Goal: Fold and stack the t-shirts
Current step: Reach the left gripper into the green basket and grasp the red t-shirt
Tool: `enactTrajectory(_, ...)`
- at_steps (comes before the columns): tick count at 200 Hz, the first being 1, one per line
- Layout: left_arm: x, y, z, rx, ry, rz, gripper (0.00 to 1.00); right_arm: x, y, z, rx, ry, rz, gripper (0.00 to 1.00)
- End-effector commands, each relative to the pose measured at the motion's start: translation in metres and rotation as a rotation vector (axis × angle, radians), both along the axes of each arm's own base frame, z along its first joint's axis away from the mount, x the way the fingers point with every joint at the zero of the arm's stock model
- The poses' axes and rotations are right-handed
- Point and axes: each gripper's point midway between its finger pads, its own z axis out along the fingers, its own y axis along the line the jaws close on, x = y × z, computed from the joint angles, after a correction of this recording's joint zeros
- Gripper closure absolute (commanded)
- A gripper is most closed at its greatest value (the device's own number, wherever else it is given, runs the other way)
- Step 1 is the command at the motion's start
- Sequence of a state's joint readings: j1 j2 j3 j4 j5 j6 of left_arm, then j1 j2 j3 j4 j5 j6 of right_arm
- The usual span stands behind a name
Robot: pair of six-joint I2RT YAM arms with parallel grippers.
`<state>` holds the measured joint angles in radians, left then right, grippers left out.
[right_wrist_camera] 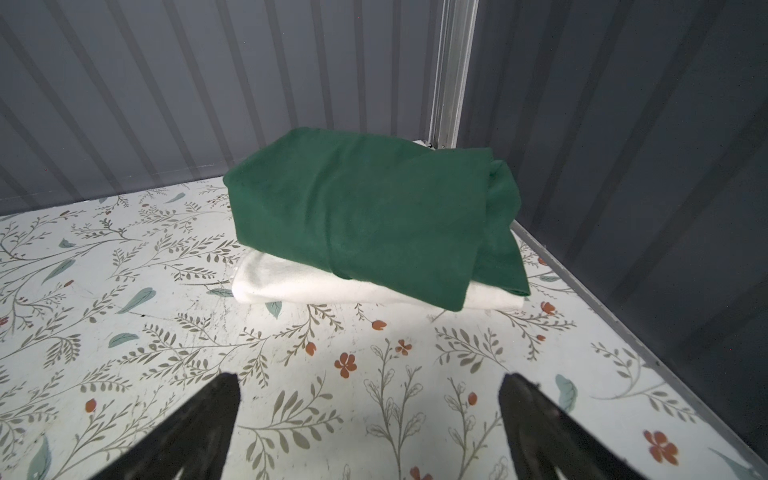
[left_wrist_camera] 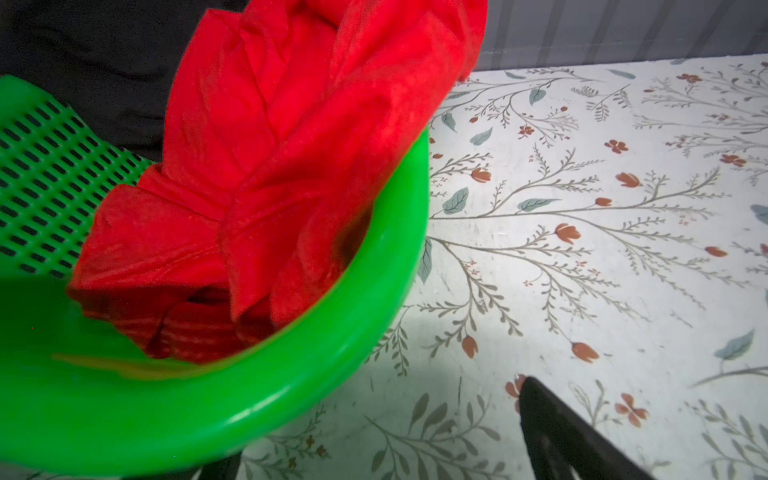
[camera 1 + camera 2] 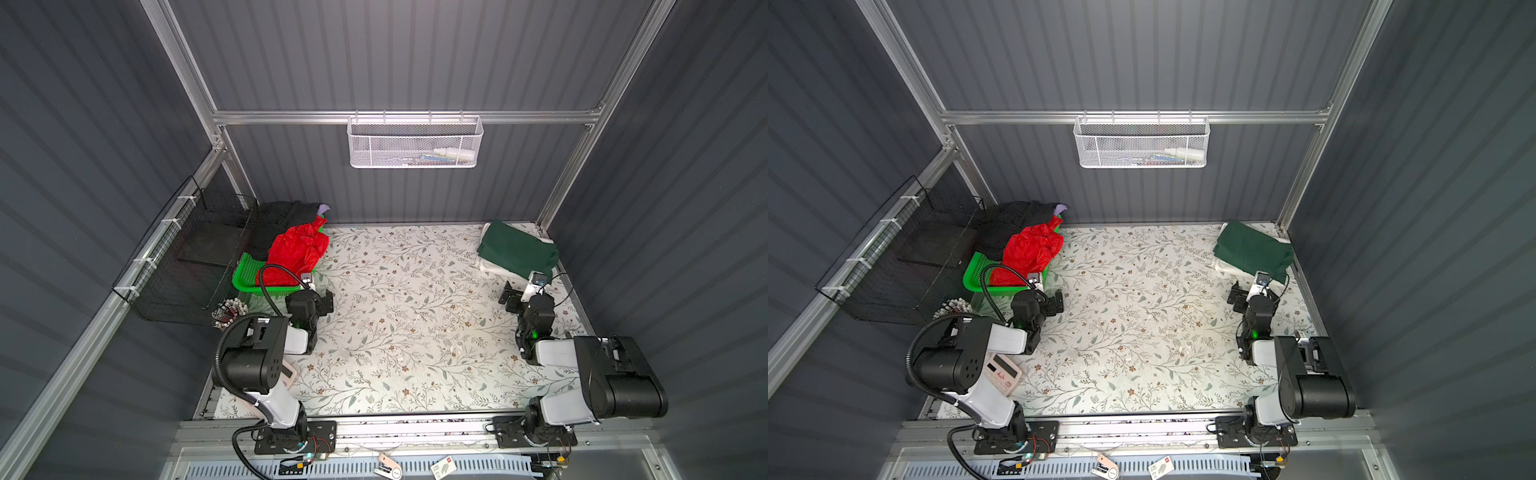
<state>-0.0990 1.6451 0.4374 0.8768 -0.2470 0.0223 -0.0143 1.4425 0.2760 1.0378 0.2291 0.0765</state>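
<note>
The robot's left gripper needs to close on the red t-shirt's fold (image 3: 316, 252) (image 2: 398, 116) that lies over the green basket's rim, on the side toward the open table.
A bright red t-shirt (image 3: 296, 250) (image 3: 1029, 248) (image 2: 291, 166) lies crumpled in the green basket (image 3: 248, 275) (image 2: 291, 395), hanging over its rim. A black t-shirt (image 3: 277, 220) is heaped behind it, and a lavender scrap (image 3: 324, 206) peeks out. At the back right a folded dark green t-shirt (image 3: 517, 249) (image 3: 1252, 249) (image 1: 365, 216) rests on a folded white t-shirt (image 1: 291, 282). My left gripper (image 3: 322, 300) (image 2: 374, 415) is open and empty just beside the basket's front rim, which hides one finger. My right gripper (image 3: 513, 297) (image 1: 370, 382) is open and empty, short of the stack.
A black wire basket (image 3: 187, 257) hangs on the left wall. A white mesh basket (image 3: 413, 143) hangs on the back rail. A bundle of small tubes (image 3: 228, 309) and a pink calculator (image 3: 1003, 374) lie near the left arm. Grey walls close in on three sides.
</note>
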Motion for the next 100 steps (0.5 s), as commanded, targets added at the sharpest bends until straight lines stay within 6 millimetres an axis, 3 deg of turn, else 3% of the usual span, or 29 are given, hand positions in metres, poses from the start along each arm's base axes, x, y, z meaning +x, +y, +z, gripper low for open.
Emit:
enactTrajectory(1,0.000,-0.007,0.019,0.037,-0.031,-0.006,0.00,-0.006,0.007,0.022,-0.053,-0.073,-0.011,0.01)
enactTrajectory(24,-0.003,-0.024,0.031,0.096,-0.023,-0.039,0.00,-0.015,0.013,0.053,-0.106,-0.082,-0.039,0.01)
enactTrajectory(36,-0.005,-0.028,0.036,0.117,-0.037,-0.046,0.00,-0.022,0.007,0.072,-0.014,-0.109,-0.093,0.01)
enactTrajectory(49,-0.005,-0.033,0.041,0.121,-0.041,-0.060,0.00,-0.027,0.015,0.088,0.070,-0.136,-0.054,0.01)
enactTrajectory(100,-0.001,-0.058,0.073,0.001,-0.017,-0.117,0.00,-0.051,0.018,0.102,0.307,-0.080,-0.081,0.01)
